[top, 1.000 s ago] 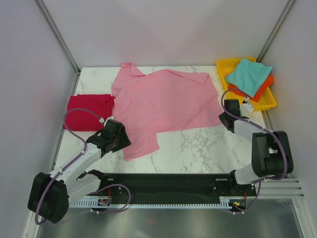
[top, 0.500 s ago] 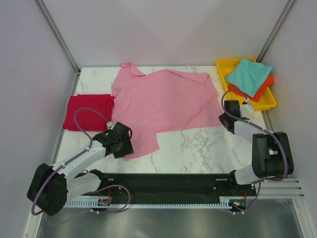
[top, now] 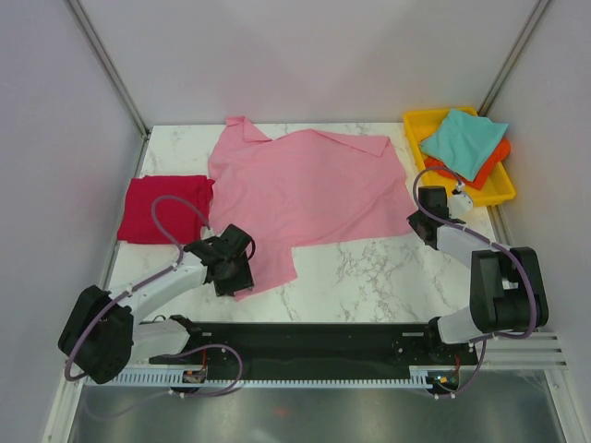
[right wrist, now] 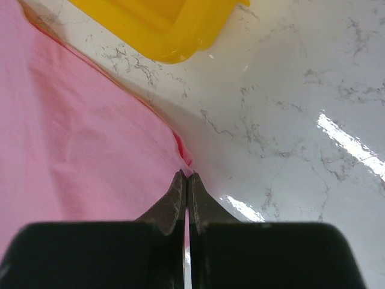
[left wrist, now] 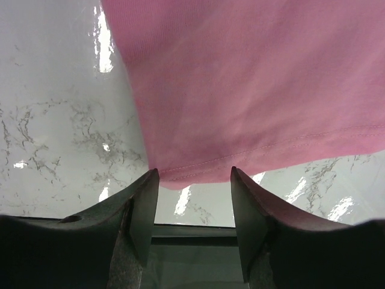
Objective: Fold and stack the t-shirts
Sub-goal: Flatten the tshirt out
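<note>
The open fingers of my left gripper are at the hem of the pink t-shirt's sleeve [top: 269,263], so I should pinch the cloth at that hem next, before lifting.
A light pink t-shirt [top: 309,189] lies spread flat across the middle of the table. My left gripper [top: 242,274] is open at its near left corner; in the left wrist view the shirt's hem [left wrist: 240,108] shows between the tips of the open jaws. My right gripper [top: 417,221] is shut on the pink shirt's right edge [right wrist: 96,132], pinching the cloth at my gripper [right wrist: 187,175]. A folded crimson shirt [top: 164,209] lies at the left. A teal shirt [top: 466,138] lies over an orange shirt [top: 488,164] in the tray.
The yellow plastic tray [top: 417,123] stands at the back right corner; its corner also shows in the right wrist view [right wrist: 180,30]. Grey walls close in the table on three sides. A black rail runs along the near edge.
My left gripper has moved right and nearer, from beside the crimson shirt to the pink shirt's near left corner. The right arm and the shirts have not moved.
</note>
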### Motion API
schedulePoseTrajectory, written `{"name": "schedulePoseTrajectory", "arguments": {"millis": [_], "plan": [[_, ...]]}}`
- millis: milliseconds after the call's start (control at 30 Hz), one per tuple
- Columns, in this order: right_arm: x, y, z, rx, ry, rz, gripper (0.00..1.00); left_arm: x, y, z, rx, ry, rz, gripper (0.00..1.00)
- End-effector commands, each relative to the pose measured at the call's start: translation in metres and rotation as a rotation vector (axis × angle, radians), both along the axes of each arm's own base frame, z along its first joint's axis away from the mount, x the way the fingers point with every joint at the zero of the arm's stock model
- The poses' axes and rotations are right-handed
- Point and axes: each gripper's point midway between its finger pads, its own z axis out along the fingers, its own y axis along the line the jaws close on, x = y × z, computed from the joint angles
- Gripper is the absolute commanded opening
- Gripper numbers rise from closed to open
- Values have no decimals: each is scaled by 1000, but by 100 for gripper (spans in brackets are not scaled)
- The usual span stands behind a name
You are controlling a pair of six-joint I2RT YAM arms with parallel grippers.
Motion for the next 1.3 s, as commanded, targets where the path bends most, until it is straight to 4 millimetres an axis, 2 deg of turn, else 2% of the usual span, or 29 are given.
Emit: {"name": "schedulePoseTrajectory", "arguments": {"millis": [0, 167, 300, 433, 500, 567, 700, 733, 767, 833, 867, 900, 933, 967, 1133, 1267], "plan": [[1, 0, 8, 10, -31, -3, 0, 10, -2, 7, 18, -19, 31, 59], [1, 1, 9, 12, -33, 2, 0, 10, -1, 1, 44, 9, 24, 56], [2, 2, 9, 16, -35, 6, 0, 11, -4, -2, 38, 4, 16, 41], [3, 2, 11, 17, -39, 10, 0, 7, -7, -9, 42, 33, -24, 39], [3, 2, 12, 16, -41, 11, 0, 7, -8, -10, 47, 41, -29, 47], [3, 2, 13, 16, -42, 14, 0, 8, -8, -11, 52, 43, -32, 70], [3, 3, 14, 18, -45, 18, 0, 7, -8, -15, 72, 74, -48, 72], [3, 3, 14, 18, -45, 16, 0, 6, -8, -17, 79, 80, -47, 71], [3, 3, 14, 18, -45, 18, 0, 7, -8, -18, 82, 83, -46, 62], [3, 3, 15, 19, -47, 18, 0, 6, -8, -20, 90, 95, -47, 51], [3, 3, 14, 19, -46, 20, 0, 7, -8, -21, 93, 97, -49, 40], [3, 3, 15, 19, -49, 18, 0, 7, -9, -21, 91, 97, -50, 33], [3, 3, 15, 19, -47, 20, 0, 8, -9, -22, 91, 95, -50, 24], [3, 3, 16, 18, -50, 21, 0, 9, -9, -20, 89, 89, -53, 2], [3, 3, 23, 7, -63, 28, 0, 20, -17, -2, 48, 21, -65, 2], [4, 5, 42, 0, -89, 64, 0, 36, -30, 28, -15, -63, -105, 2]]}}
